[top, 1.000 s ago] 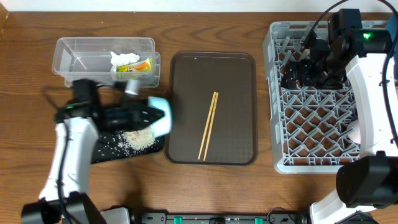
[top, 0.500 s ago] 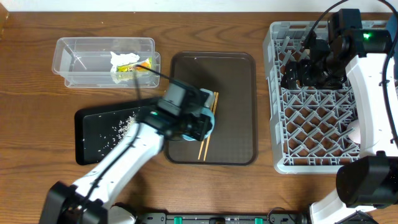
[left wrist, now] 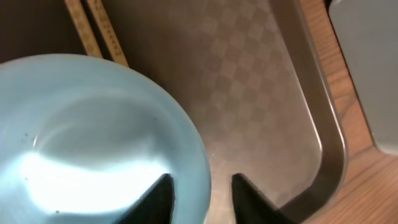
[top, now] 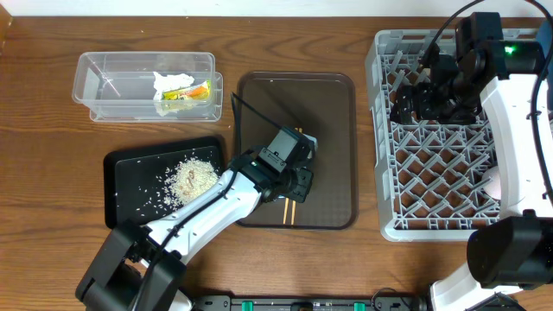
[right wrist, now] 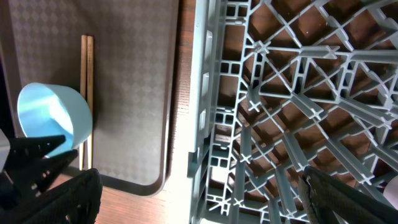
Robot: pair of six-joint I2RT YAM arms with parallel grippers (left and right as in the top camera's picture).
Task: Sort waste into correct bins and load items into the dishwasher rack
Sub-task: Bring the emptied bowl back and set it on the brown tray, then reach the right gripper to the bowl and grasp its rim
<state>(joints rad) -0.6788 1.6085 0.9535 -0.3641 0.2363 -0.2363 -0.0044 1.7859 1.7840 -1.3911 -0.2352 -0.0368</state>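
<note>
My right gripper will go to the light-blue bowl next and close on the bowl's rim [top: 314, 142] [right wrist: 74, 116] on the side facing the grey rack.
My left gripper [top: 298, 177] is over the brown serving tray, part open around the rim of the light-blue bowl [left wrist: 93, 137], one finger inside and one outside. The bowl also shows in the right wrist view [right wrist: 53, 115], upright. The wooden chopsticks [left wrist: 93, 25] lie on the tray just beside the bowl. Rice crumbs [top: 194, 177] lie heaped on the black tray [top: 125, 168]. The clear tub [top: 112, 86] holds the white napkin [top: 173, 82] and the orange-and-green wrapper [top: 197, 91]. My right gripper [top: 410, 104] is open and empty over the grey rack's [top: 449, 155] left side.
The brown serving tray [top: 333, 130] lies between the black tray and the rack. A pale round thing [top: 492, 184] sits in the rack's right part under the right arm. The blue plate is partly in view at the right edge.
My left arm swung right from above the black tray to over the brown tray with the bowl. Rice now lies heaped on the black tray. The right arm has not moved.
</note>
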